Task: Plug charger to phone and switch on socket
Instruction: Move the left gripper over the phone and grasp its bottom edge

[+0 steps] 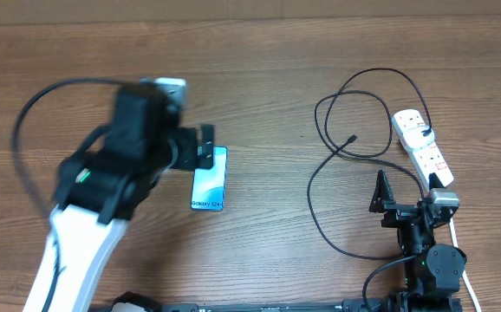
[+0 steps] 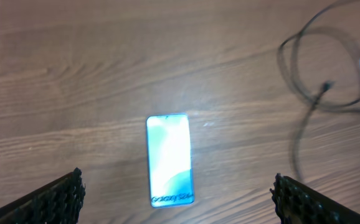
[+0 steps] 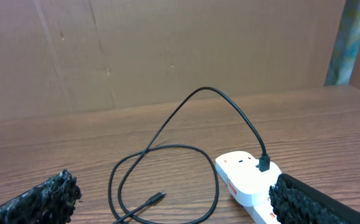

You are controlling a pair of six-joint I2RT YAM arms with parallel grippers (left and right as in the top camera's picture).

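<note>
The phone is the next thing my left gripper should go down to, so that it can close on the middle of the phone's long sides (image 1: 210, 175) (image 2: 170, 159).
The phone (image 1: 208, 184) lies flat on the wooden table, its screen lit and the "Galaxy S24" text at its near end. In the left wrist view the phone (image 2: 169, 158) sits between and just beyond my left gripper's fingers (image 2: 179, 211). That gripper (image 1: 204, 146) hovers over the phone's far end, open and empty. The charger (image 1: 354, 111) loops on the table, its connector tip (image 1: 352, 139) lying free. Its other end is plugged into the socket (image 1: 422, 146). My right gripper (image 1: 406, 191) is open and empty near the socket's near end. The right wrist view shows the tip (image 3: 156, 198) and socket (image 3: 245, 177).
The socket's white cord (image 1: 461, 251) runs past the right arm's base toward the table's near edge. A brown cardboard wall (image 3: 167, 50) stands along the far edge. Bare wood lies between the phone and the charger.
</note>
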